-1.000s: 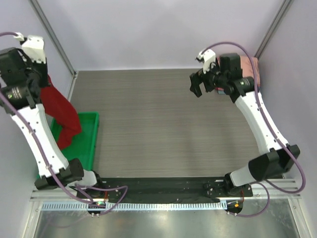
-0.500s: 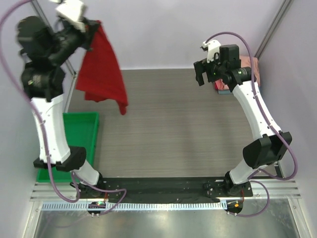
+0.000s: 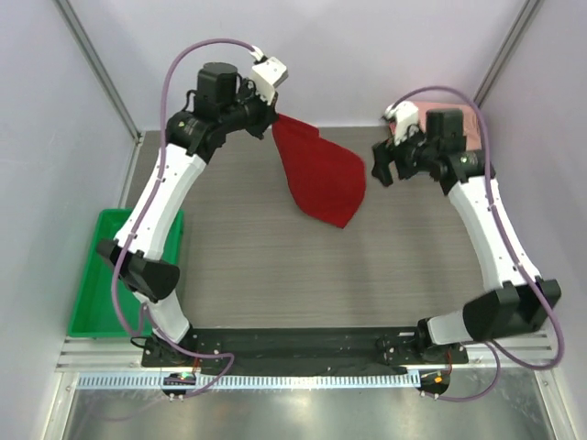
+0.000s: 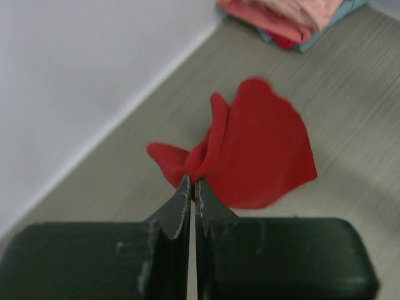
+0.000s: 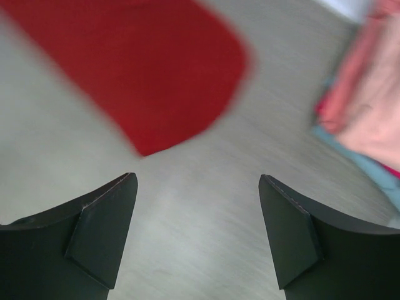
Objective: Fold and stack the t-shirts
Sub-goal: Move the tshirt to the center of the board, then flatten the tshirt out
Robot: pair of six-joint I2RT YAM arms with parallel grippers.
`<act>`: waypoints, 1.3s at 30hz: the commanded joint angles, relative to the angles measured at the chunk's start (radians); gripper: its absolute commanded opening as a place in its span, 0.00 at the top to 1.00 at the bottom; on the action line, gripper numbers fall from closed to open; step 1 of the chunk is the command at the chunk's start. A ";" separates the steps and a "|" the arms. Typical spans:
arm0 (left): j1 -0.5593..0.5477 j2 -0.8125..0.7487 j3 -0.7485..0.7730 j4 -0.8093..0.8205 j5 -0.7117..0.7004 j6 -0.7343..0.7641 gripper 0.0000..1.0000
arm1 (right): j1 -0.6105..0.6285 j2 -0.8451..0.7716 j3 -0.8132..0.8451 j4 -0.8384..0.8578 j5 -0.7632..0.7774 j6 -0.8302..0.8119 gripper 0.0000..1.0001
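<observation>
Next, I close my right gripper on the pointed near corner (image 3: pixel 343 225) (image 5: pixel 144 152) of the deep red t-shirt, the loose end farthest from my left gripper.
A deep red t-shirt (image 3: pixel 323 176) hangs from my left gripper (image 3: pixel 273 126), which is shut on a bunched edge of it above the far middle of the table. In the left wrist view the shirt (image 4: pixel 256 156) spreads out beyond the closed fingertips (image 4: pixel 192 185). My right gripper (image 3: pixel 383 169) is open and empty, just right of the shirt. In the right wrist view the shirt (image 5: pixel 156 69) lies ahead of the open gripper (image 5: pixel 197 187). A stack of folded salmon-pink, red and teal shirts (image 4: pixel 294 17) sits in the far right corner and also shows in the right wrist view (image 5: pixel 369 106).
A green plastic tray (image 3: pixel 96 275) stands at the left edge of the table. White walls close the far and side edges. The right arm partly hides the folded stack (image 3: pixel 473 119) in the top view.
My left arm has swung the red shirt from above the green tray, across to the far middle of the table. My right gripper has dropped slightly toward the shirt.
</observation>
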 commanded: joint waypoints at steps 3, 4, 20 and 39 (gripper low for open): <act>-0.001 -0.001 -0.008 0.135 -0.062 -0.166 1.00 | 0.181 -0.186 -0.197 -0.059 -0.129 -0.161 0.16; 0.000 0.005 -0.006 0.136 -0.063 -0.166 1.00 | 0.201 -0.191 -0.237 -0.053 -0.161 -0.167 0.16; -0.001 0.078 -0.192 0.086 -0.273 -0.027 1.00 | 0.425 0.108 -0.539 0.430 0.123 -0.405 0.26; 0.042 0.071 -0.244 0.075 -0.301 -0.039 1.00 | 0.429 0.412 -0.351 0.469 0.097 -0.338 0.52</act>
